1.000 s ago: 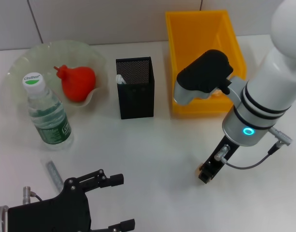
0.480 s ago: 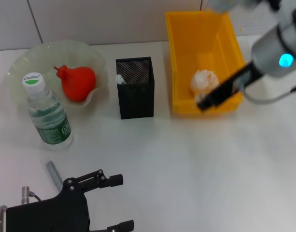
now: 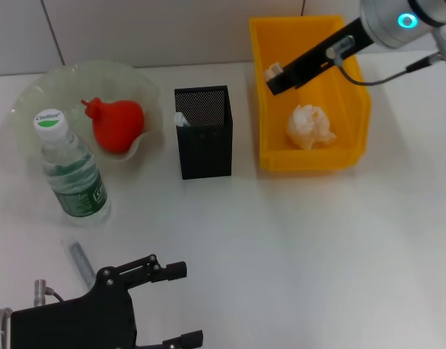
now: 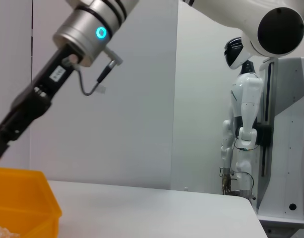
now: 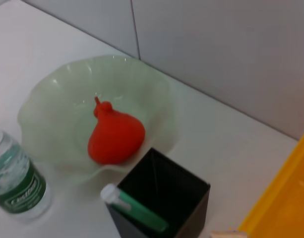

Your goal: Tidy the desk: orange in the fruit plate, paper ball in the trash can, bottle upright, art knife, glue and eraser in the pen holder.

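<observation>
I need to release the eraser from my right gripper inside the black mesh pen holder (image 3: 206,113) (image 5: 166,192), next to the leaning green glue.
My right gripper (image 3: 273,77) hangs over the yellow trash can (image 3: 270,156), shut on the small tan eraser (image 3: 272,70); the eraser's edge (image 5: 228,232) also shows in the right wrist view. The paper ball (image 3: 311,124) lies inside the can. To the left stands the black mesh pen holder (image 3: 204,149), with the green glue (image 5: 138,211) leaning in it. The orange (image 3: 118,123) rests in the pale green fruit plate (image 3: 33,94). In front of the plate the bottle (image 3: 72,171) stands upright. The grey art knife (image 3: 81,263) lies on the table beside my open left gripper (image 3: 180,305).
The white table (image 3: 295,240) runs up to a tiled wall behind the plate and the can. In the left wrist view my right arm (image 4: 67,54) reaches over the can's corner (image 4: 28,203), and a white humanoid robot (image 4: 241,129) stands far behind the table.
My right gripper has risen from the table's front right with the eraser and swung back and left over the trash can. The left arm has not moved.
</observation>
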Available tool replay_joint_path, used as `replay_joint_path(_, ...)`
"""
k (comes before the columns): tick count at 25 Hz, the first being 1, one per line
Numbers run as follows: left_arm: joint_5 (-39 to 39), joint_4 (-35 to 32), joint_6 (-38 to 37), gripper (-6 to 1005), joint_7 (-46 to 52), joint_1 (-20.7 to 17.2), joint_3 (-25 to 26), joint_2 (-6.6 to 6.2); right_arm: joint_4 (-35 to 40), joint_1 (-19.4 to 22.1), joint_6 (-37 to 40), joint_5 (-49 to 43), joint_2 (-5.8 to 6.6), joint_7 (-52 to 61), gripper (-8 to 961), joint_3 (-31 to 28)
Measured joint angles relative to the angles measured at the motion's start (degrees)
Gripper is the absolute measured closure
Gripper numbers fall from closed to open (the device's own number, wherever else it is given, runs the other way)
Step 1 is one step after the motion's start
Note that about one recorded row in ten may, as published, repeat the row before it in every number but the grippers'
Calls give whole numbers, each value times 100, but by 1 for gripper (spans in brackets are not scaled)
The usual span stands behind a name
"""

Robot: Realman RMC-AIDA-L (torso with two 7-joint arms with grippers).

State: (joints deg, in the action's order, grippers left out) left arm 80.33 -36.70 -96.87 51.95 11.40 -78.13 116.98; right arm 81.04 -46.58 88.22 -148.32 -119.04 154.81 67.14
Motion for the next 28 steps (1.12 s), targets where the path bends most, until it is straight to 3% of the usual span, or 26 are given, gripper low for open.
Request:
replay_joint_path(10, 0, 14, 5, 193, -5, 3, -6, 24, -980, -293, -979, 411, -5, -362, 695, 47)
replay_joint_path(15, 44, 14, 9, 193, -10, 3, -27, 31, -1841, -527, -1592, 688, -6, -752, 694, 60)
replay_joint_path(28, 123, 14, 1, 194, -3, -12, 0, 44, -3273, -1075, -2302, 839, -30, -1286, 679, 132)
